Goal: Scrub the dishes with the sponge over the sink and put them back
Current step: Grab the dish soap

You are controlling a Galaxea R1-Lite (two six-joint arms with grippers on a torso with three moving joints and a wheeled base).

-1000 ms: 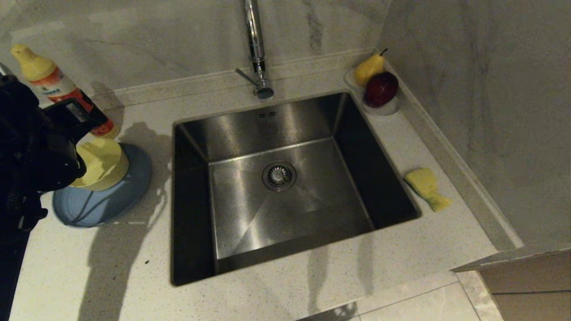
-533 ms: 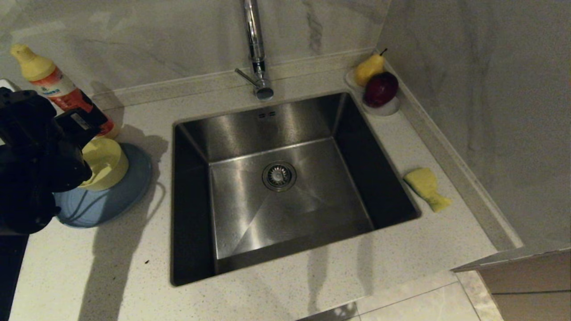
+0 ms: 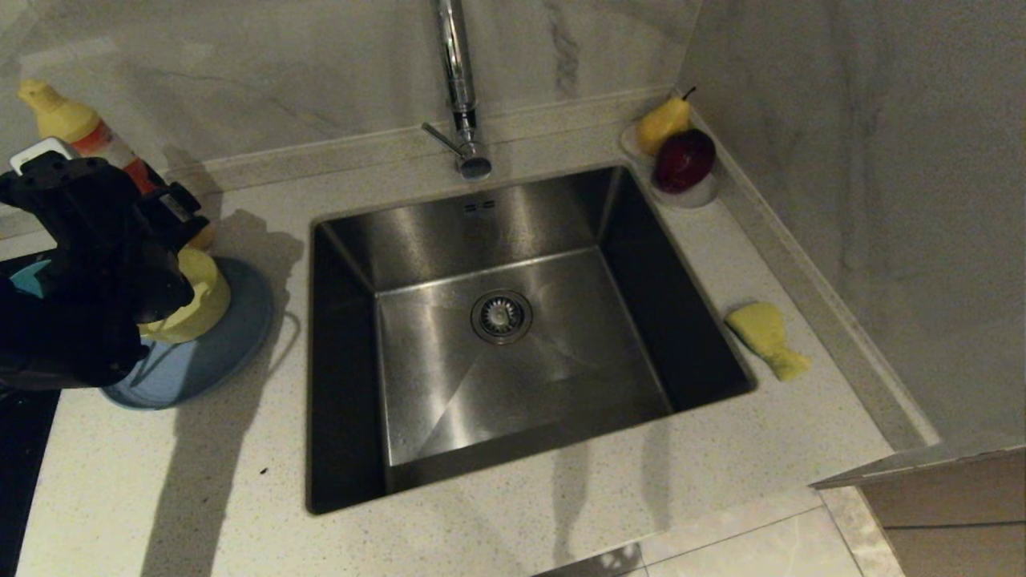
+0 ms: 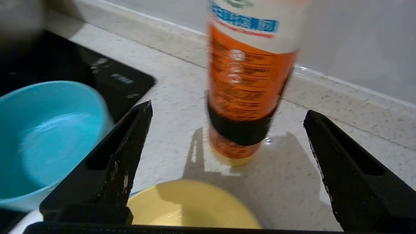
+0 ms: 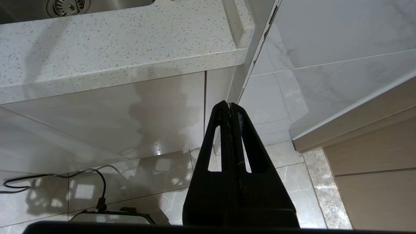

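Next, my left gripper goes to the orange detergent bottle's lower label (image 3: 145,179) (image 4: 244,102), just above the bottle's black band, and closes there.
The pale yellow bowl (image 3: 204,300) (image 4: 195,208) sits on the light-blue plate (image 3: 236,336), left of the sink (image 3: 561,377). The teal-blue bowl (image 4: 48,139) stands beside them on the black hob. My left gripper (image 4: 227,109) hangs open and empty just above the yellow bowl's far rim, facing an orange bottle. In the head view my left hand (image 3: 96,264) covers part of the bowl and plate. The sponge (image 3: 765,336) lies on the counter right of the sink. My right gripper (image 5: 229,104) is shut and parked just in front of the counter edge.
An orange detergent bottle (image 3: 72,128) (image 4: 250,81) stands by the back wall, close ahead of the left fingers. A white dish with a pear and a red fruit (image 3: 681,164) sits in the back right corner. The tap (image 3: 457,80) rises behind the sink.
My left hand has moved toward the back wall and the bottle, covering more of the yellow bowl. The bowl has not moved and sits on the plate just as it did a second ago. The right arm has stayed still.
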